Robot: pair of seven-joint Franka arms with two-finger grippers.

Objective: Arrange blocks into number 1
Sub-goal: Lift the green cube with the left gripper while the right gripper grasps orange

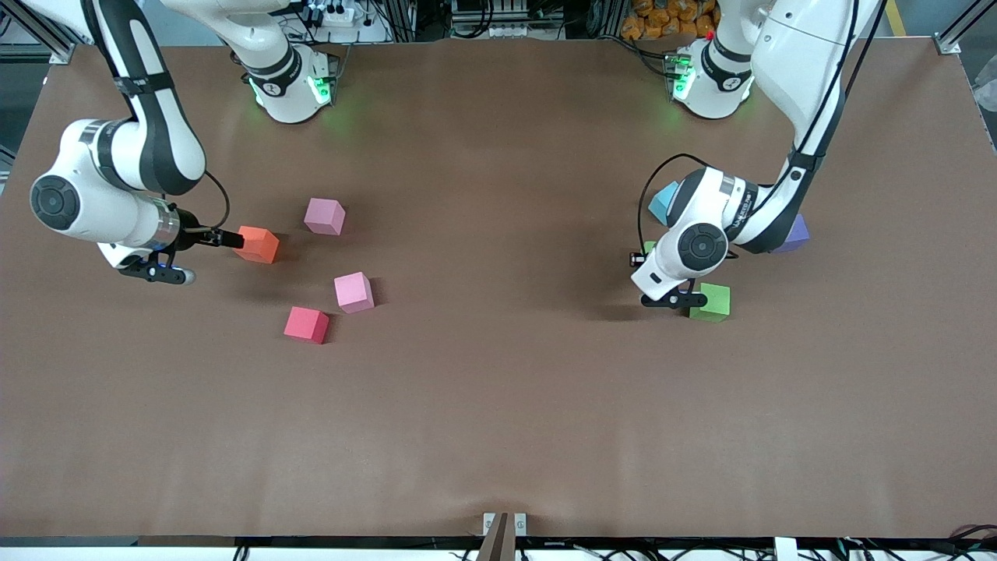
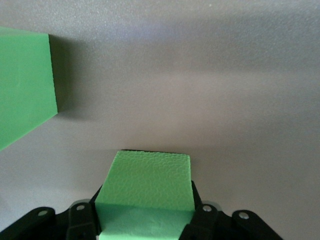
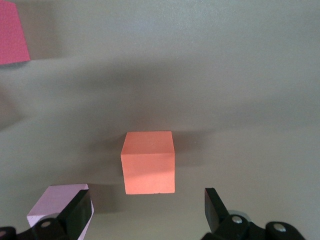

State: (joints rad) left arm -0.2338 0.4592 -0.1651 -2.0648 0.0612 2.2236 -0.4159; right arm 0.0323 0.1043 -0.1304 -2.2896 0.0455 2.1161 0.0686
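The robot's left gripper needs to release the green cube on the bare table, halfway (image 1: 498, 234) between the farther pink and light blue cubes.
My right gripper (image 1: 230, 238) is open, its fingers (image 3: 80, 212) just short of the orange cube (image 1: 258, 245) (image 3: 148, 162), which rests on the table untouched. The red cube (image 1: 306, 325) (image 3: 10, 32) lies nearer the front camera than the orange one. Low at the left arm's end, my left gripper (image 1: 648, 252) (image 2: 145, 210) is shut on a green cube (image 1: 649, 247) (image 2: 145, 187). The second green cube (image 1: 710, 302) (image 2: 25, 85) sits on the table close beside it. Partly hidden by the left arm is the purple cube (image 1: 795, 232).
Two pink cubes (image 1: 324, 216) (image 1: 354, 292) lie close to the orange and red ones; one pink cube (image 3: 52, 207) shows beside a right finger. A light blue cube (image 1: 664, 201) peeks out by the left arm's wrist. The brown table (image 1: 498, 389) is bare in the middle.
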